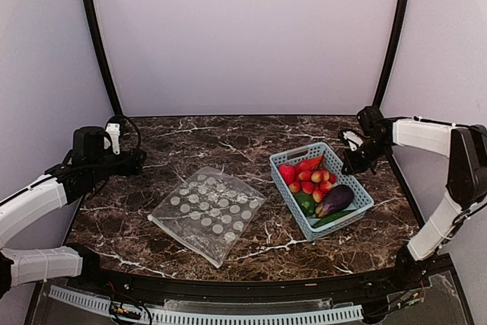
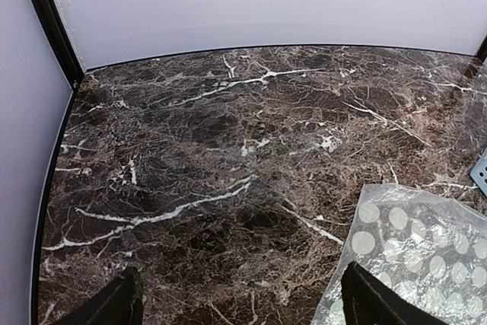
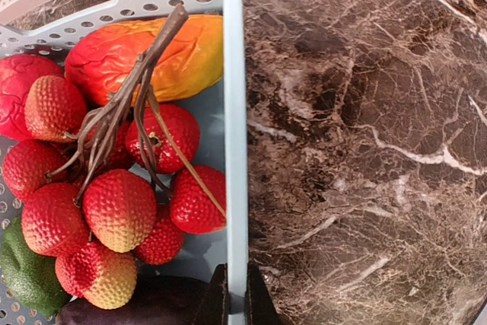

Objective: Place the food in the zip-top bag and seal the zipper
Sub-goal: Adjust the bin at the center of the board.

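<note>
My left gripper will grab the near edge [image 1: 173,234] of the zip-top bag, on the side of the bag that faces away from the basket.
The food [image 1: 308,180] lies in a light-blue slotted basket [image 1: 298,153] right of centre: red and red-yellow round pieces, a dark purple eggplant [image 1: 335,199] and a green cucumber [image 1: 332,218]. My right gripper [image 1: 351,164] is shut on the basket's far-right rim [image 3: 233,112], one finger inside and one outside [image 3: 237,294], beside the red fruit bunch [image 3: 118,207]. The zip-top bag [image 1: 207,215], clear with white dots, lies flat and empty at the table's middle. I cannot make out its zipper. My left gripper [image 1: 141,159] hovers open left of the bag [image 2: 411,249], nothing between its fingers [image 2: 240,283].
The dark marble table [image 1: 228,138] ends at white walls behind and at both sides. A black frame post [image 1: 99,43] rises at each back corner. In the left wrist view the basket's corner [image 2: 482,173] shows at the right edge.
</note>
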Motion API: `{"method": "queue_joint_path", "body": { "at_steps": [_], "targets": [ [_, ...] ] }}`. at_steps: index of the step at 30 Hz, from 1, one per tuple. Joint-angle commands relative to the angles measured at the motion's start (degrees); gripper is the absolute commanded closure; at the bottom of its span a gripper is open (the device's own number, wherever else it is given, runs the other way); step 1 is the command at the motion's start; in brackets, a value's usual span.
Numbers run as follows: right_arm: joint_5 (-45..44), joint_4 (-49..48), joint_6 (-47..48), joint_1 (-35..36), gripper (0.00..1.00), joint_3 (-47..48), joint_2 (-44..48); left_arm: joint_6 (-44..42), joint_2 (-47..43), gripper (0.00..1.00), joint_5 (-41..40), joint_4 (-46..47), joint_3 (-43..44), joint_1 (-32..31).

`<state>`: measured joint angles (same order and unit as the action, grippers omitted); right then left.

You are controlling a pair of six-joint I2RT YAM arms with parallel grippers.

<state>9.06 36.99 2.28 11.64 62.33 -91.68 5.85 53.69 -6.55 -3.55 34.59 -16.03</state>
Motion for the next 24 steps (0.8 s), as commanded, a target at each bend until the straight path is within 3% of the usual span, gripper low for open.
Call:
{"method": "queue_joint_path", "body": {
  "at_steps": [1,2,4,6,9,14,17,18,21,24],
  "targets": [
    [7.6,-2.8,-4.6,-1.1,0.95,-2.3,2.8,3.7,-0.6,0.11,-0.9,-2.0,1.5,-0.4],
    [12.4,-3.0,-3.7,-1.1,0.88,-3.1,3.6,4.4,-0.8,0.11,-0.7,-2.6,1.6,-0.4],
    [18.2,-2.0,-2.7,-1.0,0.65,-3.9,4.6,7.8,-1.5,0.11,0.8,-3.5,1.6,-0.4],
    [20.4,0.8,-0.4,-1.0,0.55,-3.6,5.0,10.9,-2.3,0.12,2.5,-4.2,1.1,-0.7],
    [20.1,5.8,2.6,-1.0,0.52,-0.7,4.5,13.7,-3.7,0.11,2.7,-7.5,1.7,-1.5],
    [12.3,11.2,9.1,-1.0,0.49,6.3,4.3,13.0,-5.8,0.1,3.3,-13.4,4.6,-2.0],
    [9.3,9.1,13.2,-0.3,0.47,7.8,6.3,5.8,-5.2,0.08,6.7,-17.5,6.6,-2.0],
    [9.5,9.0,14.6,0.3,0.47,8.3,6.9,2.5,-4.9,0.03,7.8,-18.4,7.7,-2.0],
    [14.8,8.9,18.8,2.8,0.48,8.6,8.9,-3.2,-3.6,0.01,11.3,-21.6,9.5,-3.2],
    [17.7,7.2,21.0,6.6,0.5,7.3,11.1,-11.4,-2.1,0.01,8.5,-22.4,11.3,-7.9]
  ]
}}
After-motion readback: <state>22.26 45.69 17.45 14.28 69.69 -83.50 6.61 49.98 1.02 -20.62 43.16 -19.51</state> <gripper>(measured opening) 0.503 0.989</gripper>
